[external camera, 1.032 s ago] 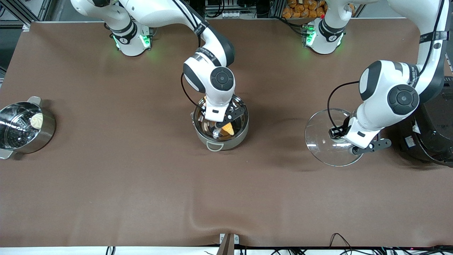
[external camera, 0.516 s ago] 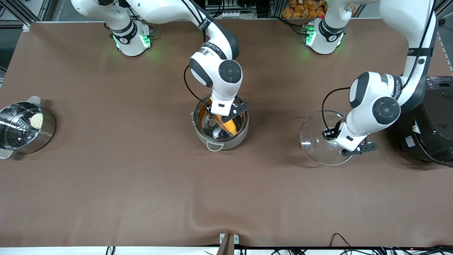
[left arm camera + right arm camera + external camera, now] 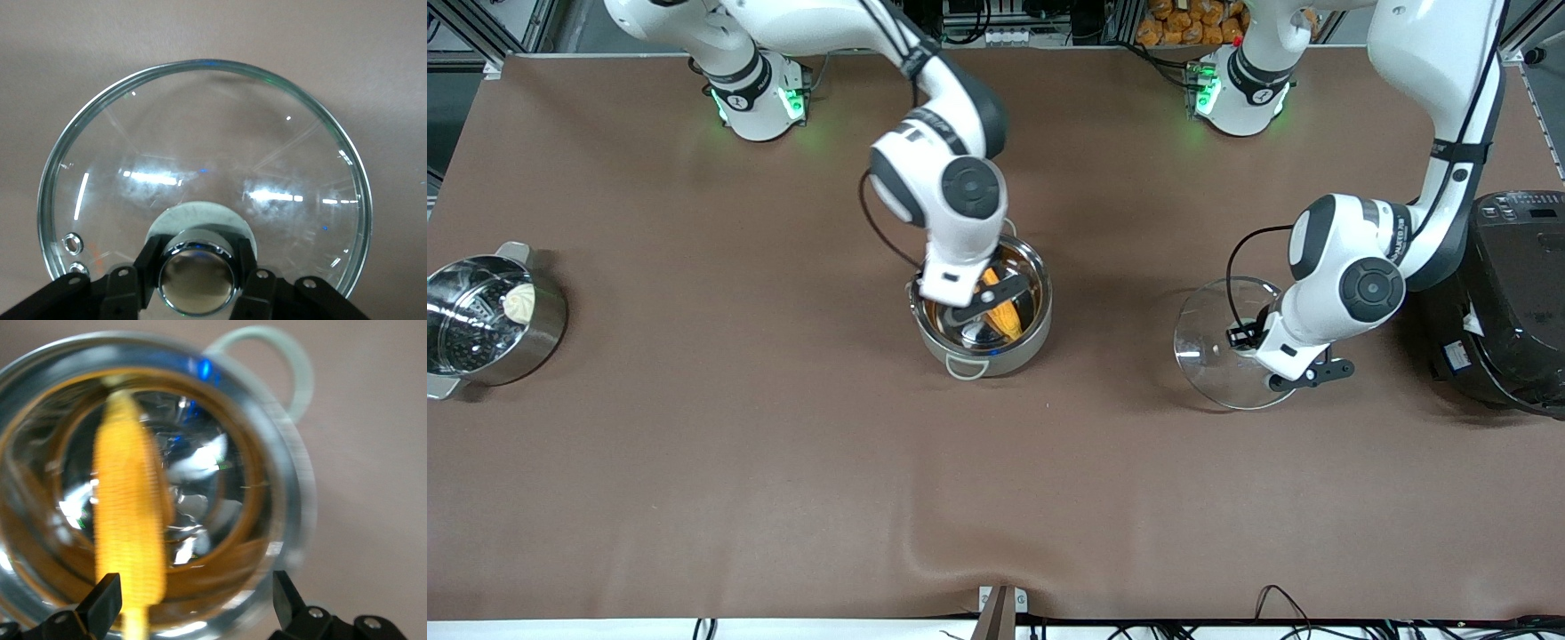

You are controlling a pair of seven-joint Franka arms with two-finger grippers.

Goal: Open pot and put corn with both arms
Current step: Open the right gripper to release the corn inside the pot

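Observation:
My left gripper will take the glass lid, now held low over the table, and set it down in the space that lies between the corn's pot and the black rice cooker point(image 3: 1222, 348).
The steel pot point(image 3: 996, 357) stands open mid-table. The yellow corn point(image 3: 1003, 313) lies inside it, free of any gripper. My right gripper point(image 3: 980, 304) hangs open and empty over the pot. In the right wrist view the corn point(image 3: 130, 520) lies in the pot point(image 3: 283, 500) with my open right gripper point(image 3: 193, 603) above its rim. My left gripper point(image 3: 1272, 357) is shut on the knob of the glass lid point(image 3: 1214, 356), held low over the table toward the left arm's end. The left wrist view shows the lid point(image 3: 200, 147) and its knob point(image 3: 197, 277) between the fingers point(image 3: 150, 263).
A steel pot with a perforated insert and a white bun point(image 3: 494, 320) stands at the right arm's end. A large black rice cooker point(image 3: 1512, 302) stands at the left arm's end, close beside the left arm's wrist.
My right gripper let go of the corn, which now lies in the pot, and rose. My left gripper moved the lid lower and a little toward the pot.

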